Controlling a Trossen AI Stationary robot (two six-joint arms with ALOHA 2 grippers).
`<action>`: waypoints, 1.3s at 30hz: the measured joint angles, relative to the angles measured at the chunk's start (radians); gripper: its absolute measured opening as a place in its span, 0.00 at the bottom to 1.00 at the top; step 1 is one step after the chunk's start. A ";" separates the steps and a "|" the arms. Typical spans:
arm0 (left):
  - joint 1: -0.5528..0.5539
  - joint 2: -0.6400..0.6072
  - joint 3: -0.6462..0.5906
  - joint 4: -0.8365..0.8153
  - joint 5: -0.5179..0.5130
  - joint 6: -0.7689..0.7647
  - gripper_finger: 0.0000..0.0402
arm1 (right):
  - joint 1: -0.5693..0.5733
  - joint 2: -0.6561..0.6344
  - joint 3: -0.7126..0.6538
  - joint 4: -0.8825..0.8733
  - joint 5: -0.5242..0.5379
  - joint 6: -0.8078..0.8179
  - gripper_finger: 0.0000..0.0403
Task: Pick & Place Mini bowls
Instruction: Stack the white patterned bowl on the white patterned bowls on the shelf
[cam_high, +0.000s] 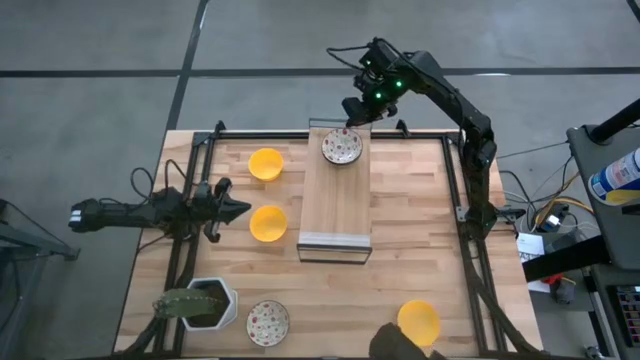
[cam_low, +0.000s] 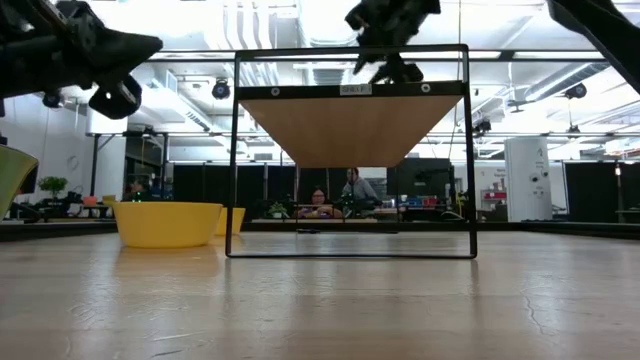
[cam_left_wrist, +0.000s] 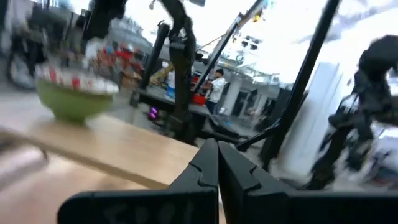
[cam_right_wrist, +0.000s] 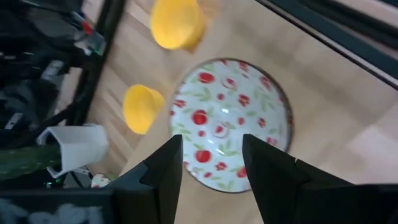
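The patterned bowl beside the white hexagonal pot should be grabbed next by my left gripper, which will close on the bowl's rim (cam_high: 250, 315) where it faces the pot.
A white bowl with a red-green pattern (cam_high: 342, 147) (cam_right_wrist: 231, 121) sits upright on the far end of a raised wooden shelf (cam_high: 335, 205). My right gripper (cam_high: 358, 108) (cam_right_wrist: 211, 158) hovers over it, open, with a finger on either side of its near rim and touching nothing. Two yellow bowls (cam_high: 265, 164) (cam_high: 268, 223) rest on the table left of the shelf. A third yellow bowl (cam_high: 418, 321) and a second patterned bowl (cam_high: 268, 322) lie near the near edge. My left gripper (cam_high: 235, 210) (cam_left_wrist: 217, 158) is shut beside the middle yellow bowl.
A white hexagonal pot with a cactus (cam_high: 205, 303) stands at the near left corner. The shelf's black wire frame (cam_low: 350, 150) rises from the table's middle. Black rails (cam_high: 200, 150) run along the table's left, right and far sides. A dark shape (cam_high: 395, 345) shows at the near edge.
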 joint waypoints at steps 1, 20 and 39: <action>0.000 0.000 0.009 -0.003 0.000 -0.061 0.00 | 0.006 -0.008 0.000 0.015 0.000 0.002 0.41; 0.002 0.072 0.193 -0.013 -0.131 -0.788 0.07 | 0.223 -0.098 -0.001 0.190 0.113 0.024 0.34; -0.022 0.684 0.846 -0.959 0.049 -0.578 0.36 | 0.495 -0.128 -0.001 0.026 0.263 -0.268 0.30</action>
